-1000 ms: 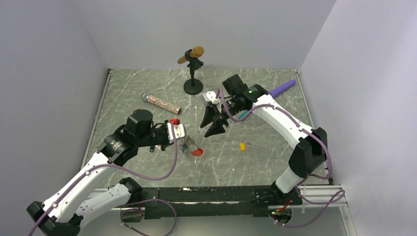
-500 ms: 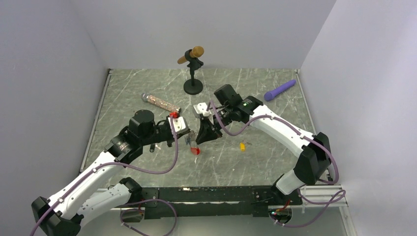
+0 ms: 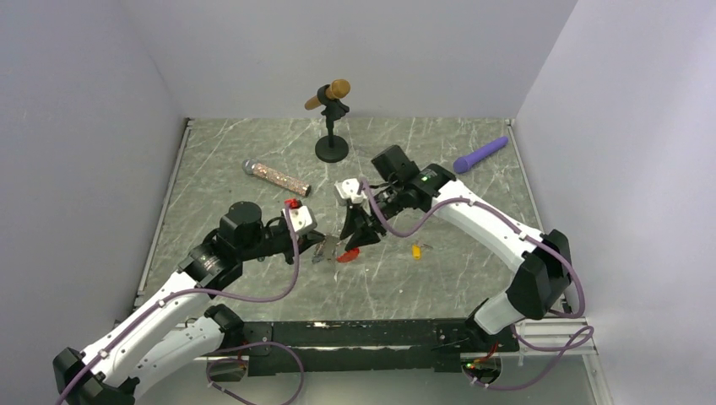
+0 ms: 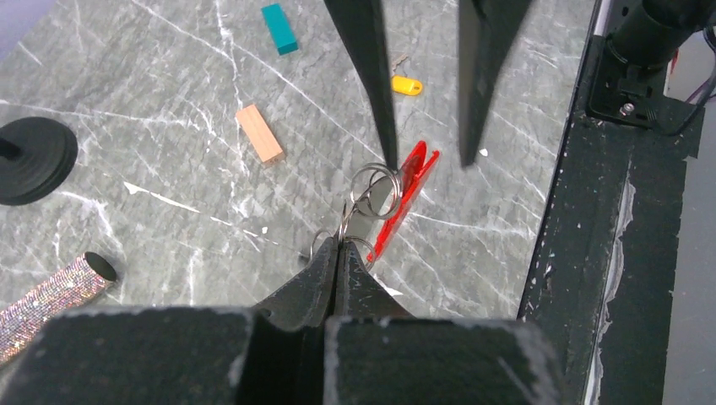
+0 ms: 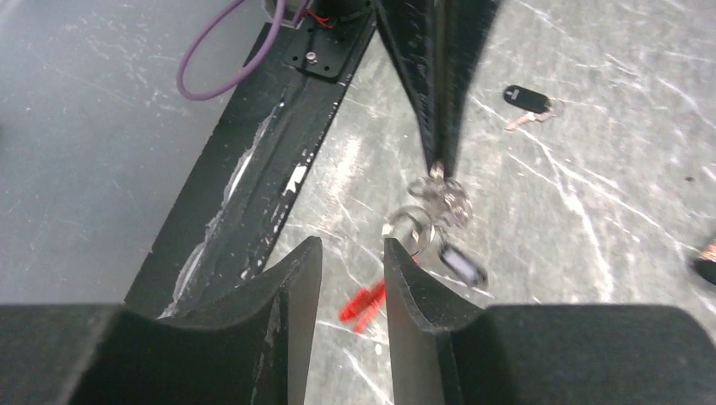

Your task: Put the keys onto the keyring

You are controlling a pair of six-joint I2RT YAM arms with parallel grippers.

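I should shift my right gripper over, as the keyring's rings sit beside its gap, then close it and take the rings at my left gripper's tips (image 5: 441, 192).
My left gripper (image 3: 325, 247) is shut on the keyring's silvery rings (image 4: 376, 179), and the red fob (image 4: 405, 194) hangs from them well above the table. The fob also shows in the top view (image 3: 346, 255). My right gripper (image 3: 355, 240) is open and empty right over the keyring; one fingertip (image 4: 390, 159) reaches the rings. In the right wrist view the gripper (image 5: 353, 249) has the rings (image 5: 435, 198), a blurred blue tag (image 5: 463, 263) and the fob (image 5: 363, 304) just ahead. A yellow key (image 3: 416, 251) lies to the right. A black key (image 5: 525, 99) lies beyond the right gripper in the right wrist view.
A microphone stand (image 3: 331, 148) stands at the back centre, with a glittery microphone (image 3: 277, 177) lying to its left. A purple stick (image 3: 480, 153) lies back right. A salmon-orange block (image 4: 257, 132) and a teal block (image 4: 279, 17) lie beyond the keyring. The table's black front rail (image 4: 591, 219) is close.
My right gripper has moved forward and left, from behind the keyring to right over it. My left gripper has kept its hold; the fob has shifted slightly right.
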